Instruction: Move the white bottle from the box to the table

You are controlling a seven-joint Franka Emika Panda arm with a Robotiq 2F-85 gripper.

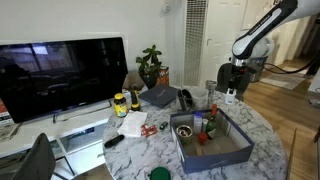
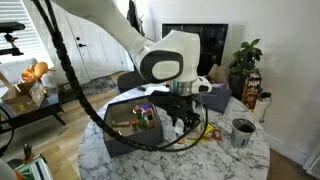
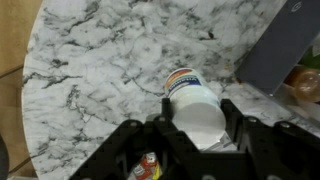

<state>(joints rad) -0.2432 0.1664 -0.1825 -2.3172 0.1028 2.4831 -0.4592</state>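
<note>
The robot's gripper should release the white bottle on the marble table (image 1: 230, 101) just past the far corner of the grey-blue box.
My gripper (image 3: 198, 108) is shut on the white bottle (image 3: 195, 115), fingers on both its sides, and holds it over the marble table (image 3: 100, 70). In an exterior view the gripper (image 1: 228, 84) hangs with the bottle (image 1: 231, 97) just beyond the far side of the grey-blue box (image 1: 215, 155). In an exterior view the gripper (image 2: 185, 116) is to the right of the box (image 2: 120, 142). A green bottle and a red one stand in the box.
A dark round bowl (image 1: 184, 129) sits by the box's corner and also shows in an exterior view (image 2: 242, 130). A TV (image 1: 60, 75), a plant (image 1: 152, 65), a yellow-lidded jar (image 1: 120, 103) and snack packets lie toward the table's far side.
</note>
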